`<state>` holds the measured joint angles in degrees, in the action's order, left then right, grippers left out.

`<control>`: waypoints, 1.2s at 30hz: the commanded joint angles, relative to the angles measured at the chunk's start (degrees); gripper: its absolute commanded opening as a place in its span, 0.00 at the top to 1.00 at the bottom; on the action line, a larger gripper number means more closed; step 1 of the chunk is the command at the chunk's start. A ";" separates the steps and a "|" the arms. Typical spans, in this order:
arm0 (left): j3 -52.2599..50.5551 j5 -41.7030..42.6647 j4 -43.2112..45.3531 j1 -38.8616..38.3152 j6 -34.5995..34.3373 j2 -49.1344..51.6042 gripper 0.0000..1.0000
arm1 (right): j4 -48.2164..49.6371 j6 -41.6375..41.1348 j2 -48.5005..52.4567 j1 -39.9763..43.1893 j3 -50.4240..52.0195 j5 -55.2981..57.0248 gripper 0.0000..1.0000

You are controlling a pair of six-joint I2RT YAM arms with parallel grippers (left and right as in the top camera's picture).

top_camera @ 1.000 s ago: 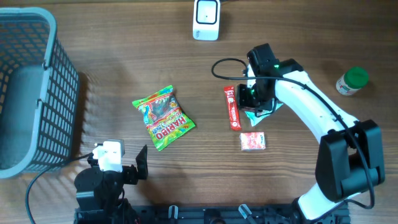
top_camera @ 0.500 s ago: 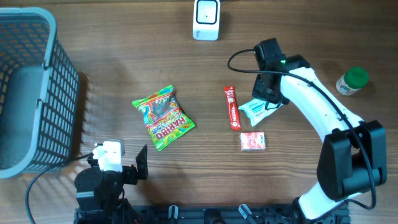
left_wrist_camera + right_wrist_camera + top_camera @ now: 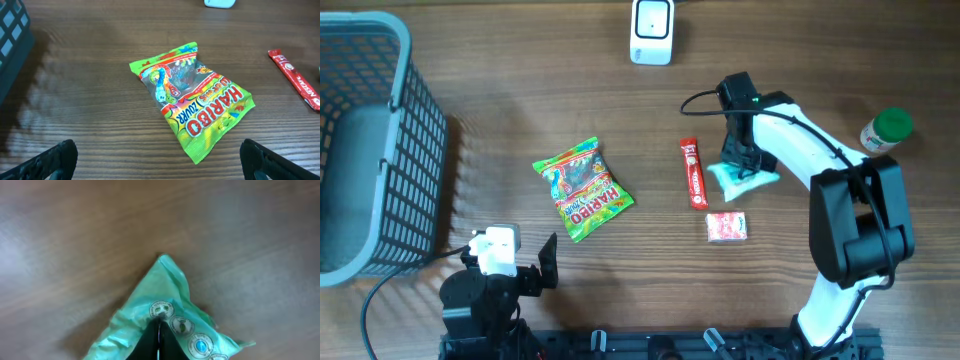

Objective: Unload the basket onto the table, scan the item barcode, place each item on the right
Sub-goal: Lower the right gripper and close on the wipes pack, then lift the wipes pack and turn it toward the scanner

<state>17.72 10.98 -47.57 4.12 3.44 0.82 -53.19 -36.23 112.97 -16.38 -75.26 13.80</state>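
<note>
Next, I lay the teal-green packet flat and take its end (image 3: 722,182) beside the red stick, because my right gripper is bunching the packet at its printed seals.
A teal-green packet (image 3: 175,325) with round printed seals is pinched at its edge by my right gripper (image 3: 159,324), whose jaws are shut on it. From overhead the packet (image 3: 752,180) sits just right of a red stick pack (image 3: 693,172), with the right gripper (image 3: 739,162) over it. The white barcode scanner (image 3: 652,30) stands at the table's far edge. My left gripper (image 3: 160,162) is open near the front edge, nothing between its fingers. A green Haribo bag (image 3: 192,102) lies ahead of it.
A grey mesh basket (image 3: 415,150) fills the left side. A small pink packet (image 3: 727,227) lies in front of the red stick. A green-capped bottle (image 3: 886,130) stands at the right.
My right arm swung out to the right and back, turning its wrist, still shut on the teal packet. The left arm has not moved.
</note>
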 commanded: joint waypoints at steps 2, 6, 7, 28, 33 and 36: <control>-0.42 -0.11 0.11 -0.26 0.85 -0.55 0.00 | -8.57 -1.27 -3.19 0.28 -9.99 -2.71 0.96; -0.42 -0.13 0.11 -0.26 0.85 -0.55 0.00 | -12.15 -1.11 -8.41 0.28 -13.66 -1.95 0.96; -0.42 -0.11 0.11 -0.26 0.85 -0.55 0.00 | -12.55 -1.33 -9.16 0.28 -13.31 -1.29 0.96; -0.42 -0.11 0.11 -0.26 0.83 -0.55 0.00 | -2.36 -2.64 -10.12 1.99 7.52 -12.39 0.95; -0.42 -0.11 0.11 -0.26 0.85 -0.55 0.00 | -14.84 -1.20 -12.22 1.62 -5.27 -12.22 0.60; -0.42 -0.11 0.11 -0.26 0.85 -0.55 0.00 | -18.05 -1.20 -14.62 0.66 -8.39 -12.39 0.27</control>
<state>17.72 10.98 -47.59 4.12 3.44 0.82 -68.99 -38.83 101.67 -14.59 -80.07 2.48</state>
